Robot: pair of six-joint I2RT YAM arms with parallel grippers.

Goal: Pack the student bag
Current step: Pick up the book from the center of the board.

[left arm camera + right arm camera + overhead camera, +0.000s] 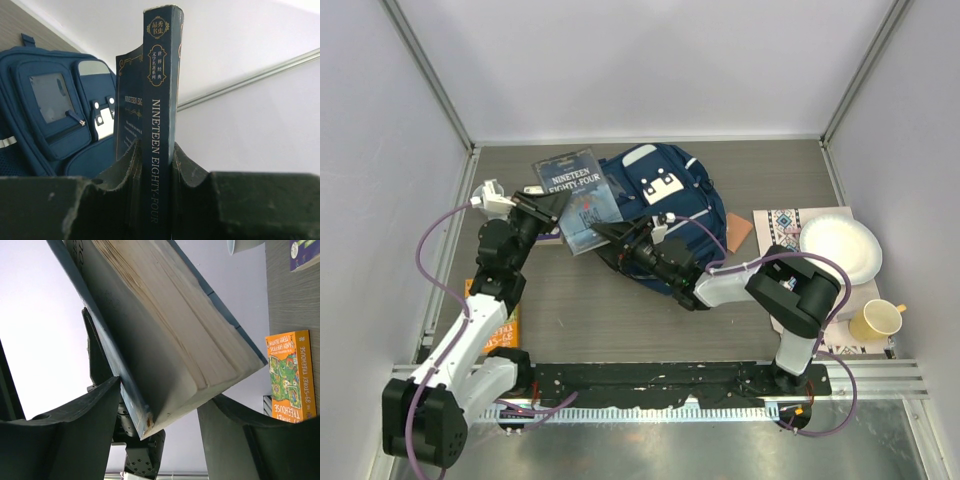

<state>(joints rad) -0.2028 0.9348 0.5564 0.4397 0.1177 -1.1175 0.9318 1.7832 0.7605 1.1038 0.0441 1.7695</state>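
Observation:
The left gripper holds the book far down its spine, so it should take a new grip near the spine's top point(159, 55) once the right gripper has a firm hold on the lower end of the book.
The student bag point(685, 205), a navy backpack with a white patch, lies at the back centre of the table. It also shows in the left wrist view point(45, 115). My left gripper point(542, 206) is shut on the spine of a dark blue book, "Nineteen Eighty-Four" point(570, 185), and holds it in the air beside the bag's left edge. In the left wrist view the book point(162, 75) stands upright between my closed gripper point(155, 160). My right gripper point(617, 238) is open over the bag. The book's lower corner point(165, 325) sits between its spread gripper point(165, 405).
An orange book, "39-Storey Treehouse" point(498, 322), lies on the table by the left arm and shows in the right wrist view point(290, 375). At the right are a patterned mat point(782, 224), a white paper plate point(840, 248) and a yellow cup point(876, 320).

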